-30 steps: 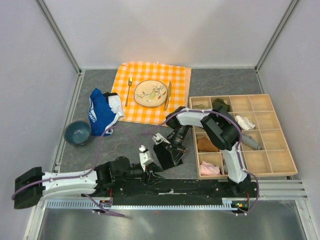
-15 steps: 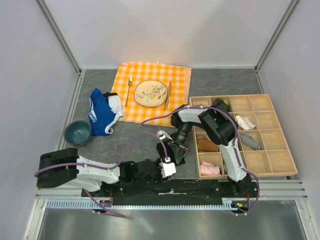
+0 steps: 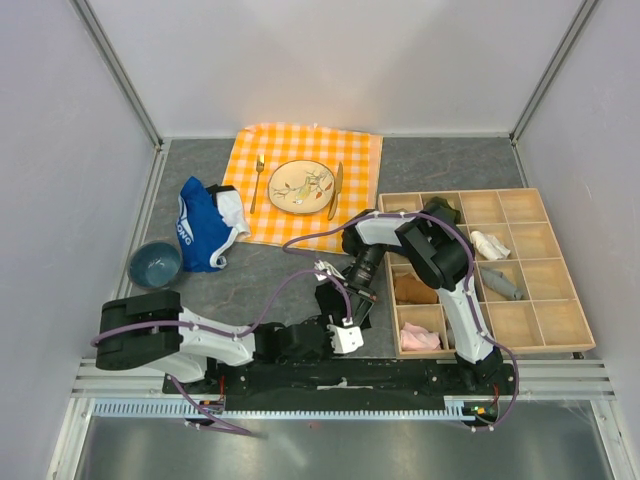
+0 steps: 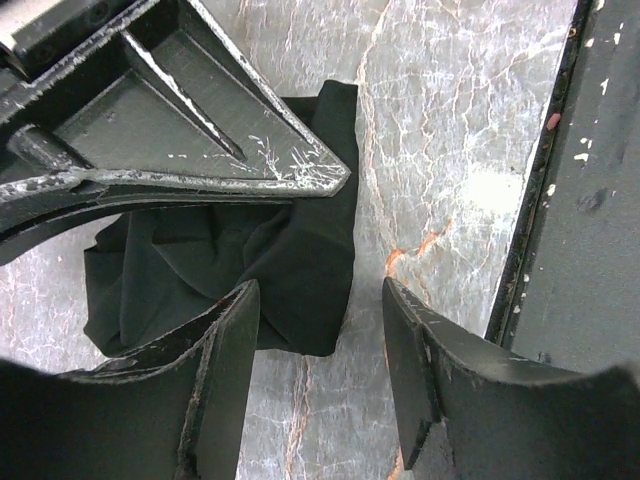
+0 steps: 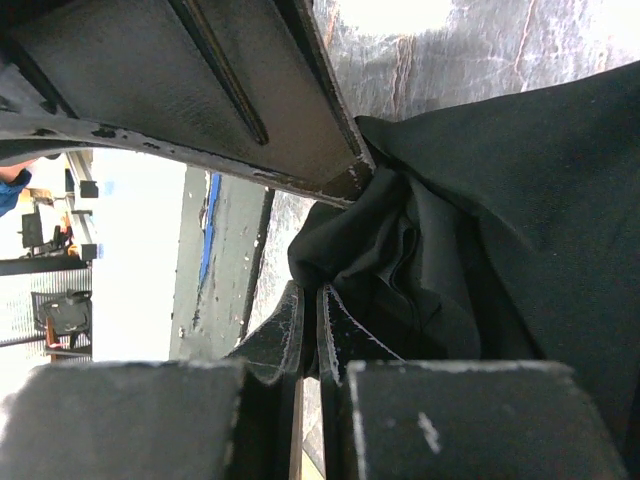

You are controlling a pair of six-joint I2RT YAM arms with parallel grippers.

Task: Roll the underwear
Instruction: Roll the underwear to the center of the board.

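Observation:
My left gripper should pinch the underwear's loose near edge [image 4: 318, 325] and help roll it outward, because the black underwear lies bunched with my right gripper on one fold.
The black underwear [image 3: 333, 301] lies bunched on the grey table near the front middle. My right gripper [image 3: 354, 297] is over it, and in the right wrist view its jaws [image 5: 310, 312] are shut on a fold of the black fabric [image 5: 480, 220]. My left gripper [image 3: 346, 335] sits just in front of the underwear. In the left wrist view it [image 4: 318, 350] is open, with the near edge of the underwear [image 4: 290, 260] between its fingertips. No white lettering shows.
A blue garment [image 3: 205, 226] and a grey bowl [image 3: 156, 265] lie at the left. An orange checked cloth [image 3: 355, 150] holds a plate [image 3: 302, 186], fork [image 3: 258, 182] and knife [image 3: 336, 190]. A wooden compartment tray [image 3: 530, 300] stands at the right, close to the right arm.
My left arm swung from the front left to the right, up to the underwear's near edge. The right gripper shifted slightly and the fabric bunched tighter beneath it.

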